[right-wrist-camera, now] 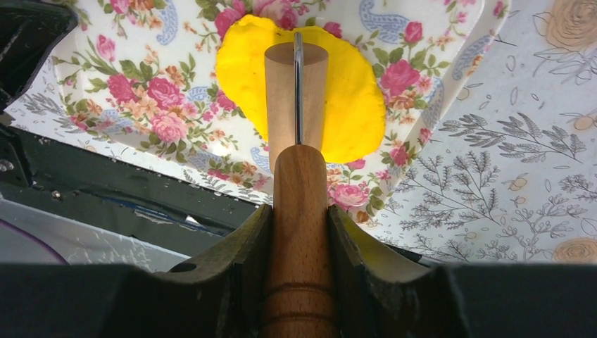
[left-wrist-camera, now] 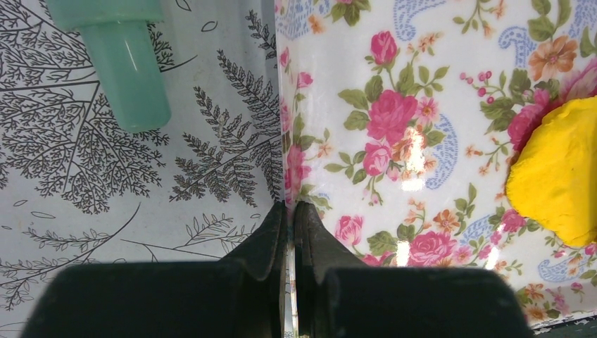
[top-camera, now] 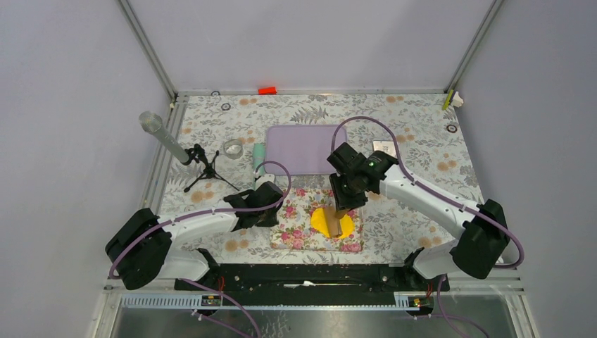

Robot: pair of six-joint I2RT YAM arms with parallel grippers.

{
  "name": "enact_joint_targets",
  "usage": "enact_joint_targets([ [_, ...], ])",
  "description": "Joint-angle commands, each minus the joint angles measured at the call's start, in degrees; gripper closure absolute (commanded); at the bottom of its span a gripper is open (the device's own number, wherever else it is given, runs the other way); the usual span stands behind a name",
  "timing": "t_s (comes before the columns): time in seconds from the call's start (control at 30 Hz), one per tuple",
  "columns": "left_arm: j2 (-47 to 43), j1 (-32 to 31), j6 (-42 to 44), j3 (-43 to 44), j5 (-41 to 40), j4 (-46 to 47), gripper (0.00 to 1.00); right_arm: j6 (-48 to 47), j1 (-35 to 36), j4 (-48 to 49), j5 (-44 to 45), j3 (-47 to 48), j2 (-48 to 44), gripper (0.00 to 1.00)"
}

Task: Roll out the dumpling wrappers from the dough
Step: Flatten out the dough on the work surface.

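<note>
My right gripper is going to put the wooden rolling pin down on the patterned table [top-camera: 420, 189] next to the scraper, clear of the floral mat.
The dough [top-camera: 324, 218] [right-wrist-camera: 362, 91] is a flattened bright yellow sheet on a floral mat [top-camera: 299, 229] [left-wrist-camera: 366, 63] [right-wrist-camera: 127, 84]. In the left wrist view, only the edge of the dough [left-wrist-camera: 556, 176] shows at the right. My right gripper [top-camera: 346, 201] [right-wrist-camera: 299, 211] is shut on the handle of a wooden rolling pin [right-wrist-camera: 299, 190]. Its drum [top-camera: 339, 225] [right-wrist-camera: 280, 91] lies on the dough. My left gripper [top-camera: 269, 205] [left-wrist-camera: 290, 205] is shut, its tips down at the mat's left edge. No dumpling wrappers are in view.
A mint green cylinder [top-camera: 259, 155] [left-wrist-camera: 130, 70] lies left of a lavender board [top-camera: 304, 149] behind the mat. A clear cup [top-camera: 233, 148] and a microphone on a tripod [top-camera: 169, 141] stand at the left. The table's dark near rail [right-wrist-camera: 105, 190] runs just below the mat.
</note>
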Motion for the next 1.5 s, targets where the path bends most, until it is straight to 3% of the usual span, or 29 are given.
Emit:
enact_joint_targets([
  [0.0,-0.5,-0.2,2.5,0.3,-0.3,0.6,1.00,-0.8,0.6,4.7,-4.3,-3.1,6.7,1.00],
  [0.43,-0.8,-0.2,2.4,-0.1,-0.4,0.6,1.00,0.1,0.7,6.8,-4.2,-4.9,10.5,1.00],
  [0.63,-1.3,-0.2,2.5,-0.1,-0.9,0.1,1.00,1.3,1.2,5.6,-11.1,2.1,2.9,1.00],
  [0.8,-1.6,-0.1,2.5,-0.1,-1.2,-0.1,1.00,2.3,0.8,0.5,-6.4,6.5,-2.5,1.00],
  [1.07,-2.4,-0.2,2.5,-0.2,-1.2,-0.5,1.00,9.8,-10.4,7.2,-5.7,-6.5,-8.3,1.00],
  [1.47,-2.2,-0.2,2.7,0.0,-0.5,-0.2,1.00,16.4,-11.1,17.5,-8.8,-19.4,-4.1,1.00],
])
